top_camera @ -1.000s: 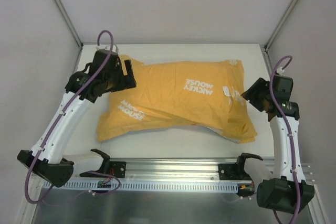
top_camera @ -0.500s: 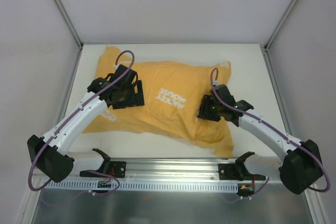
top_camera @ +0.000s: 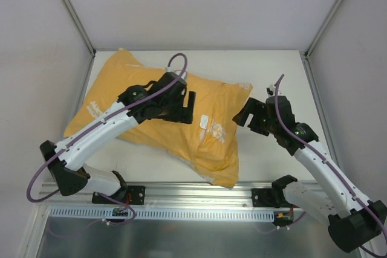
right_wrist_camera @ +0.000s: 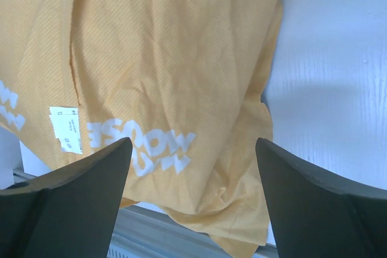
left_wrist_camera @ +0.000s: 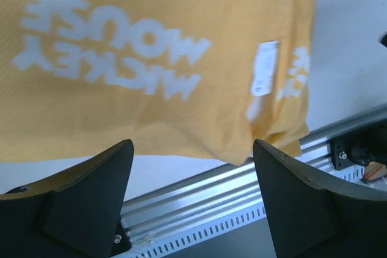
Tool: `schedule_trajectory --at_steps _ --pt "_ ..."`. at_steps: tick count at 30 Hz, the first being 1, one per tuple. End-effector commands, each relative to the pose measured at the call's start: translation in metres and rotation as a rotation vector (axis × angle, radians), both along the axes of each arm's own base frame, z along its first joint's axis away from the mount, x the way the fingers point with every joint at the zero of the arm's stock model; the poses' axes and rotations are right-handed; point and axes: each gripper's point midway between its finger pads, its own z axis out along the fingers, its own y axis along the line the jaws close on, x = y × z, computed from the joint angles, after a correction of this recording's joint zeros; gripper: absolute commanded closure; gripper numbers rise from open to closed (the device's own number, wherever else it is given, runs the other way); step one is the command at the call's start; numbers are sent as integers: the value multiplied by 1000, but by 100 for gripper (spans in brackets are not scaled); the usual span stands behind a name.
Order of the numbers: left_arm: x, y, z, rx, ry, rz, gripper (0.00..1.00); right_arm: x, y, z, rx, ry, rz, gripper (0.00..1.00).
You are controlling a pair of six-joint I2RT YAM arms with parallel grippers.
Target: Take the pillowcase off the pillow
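My right gripper should pinch the opening's edge (right_wrist_camera: 82,106) and pull it aside to uncover the pillow, because the pillowcase's opening is lying shut next to the white label.
The pillowcase (top_camera: 221,104) lies orange-yellow side up, slanting from the back left to the near edge, with white "MICKEY MOUSE" lettering and a small white label (top_camera: 211,126). The pillow is hidden inside it. My left gripper (top_camera: 188,108) is open and empty above the middle of the case. In the left wrist view (left_wrist_camera: 193,197) the lettering and label (left_wrist_camera: 265,67) lie beyond its fingers. My right gripper (top_camera: 249,116) is open and empty just right of the case's edge. In the right wrist view (right_wrist_camera: 193,209) the wrinkled near corner of the case (right_wrist_camera: 181,58) lies below it.
The white table (top_camera: 272,70) shows bare to the right of and behind the case. An aluminium rail (top_camera: 199,194) runs along the near edge, and the case's near corner reaches it. Grey walls enclose the left, back and right.
The pillowcase has slid left and turned, its near corner now at the rail. My left gripper moved right over its middle. My right gripper drew back off the case to its right.
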Motion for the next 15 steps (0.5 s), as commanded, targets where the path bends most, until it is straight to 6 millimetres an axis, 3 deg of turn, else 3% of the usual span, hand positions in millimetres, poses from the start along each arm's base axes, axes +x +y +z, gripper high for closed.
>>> schedule_trajectory --at_steps 1,4,5,10,15 --pt "-4 -43 8 65 -52 -91 18 -12 -11 -16 3 77 -21 12" --pt "1 -74 11 133 -87 -128 18 -14 -19 -19 23 82 -44 10" --pt "6 -81 -3 186 -75 -129 18 -14 -21 -18 25 81 -52 10" --pt "26 -71 -21 367 -115 -59 25 -19 -23 -13 32 83 -36 10" --pt "31 -65 -23 390 -129 -21 32 -24 -21 -10 40 79 -11 12"
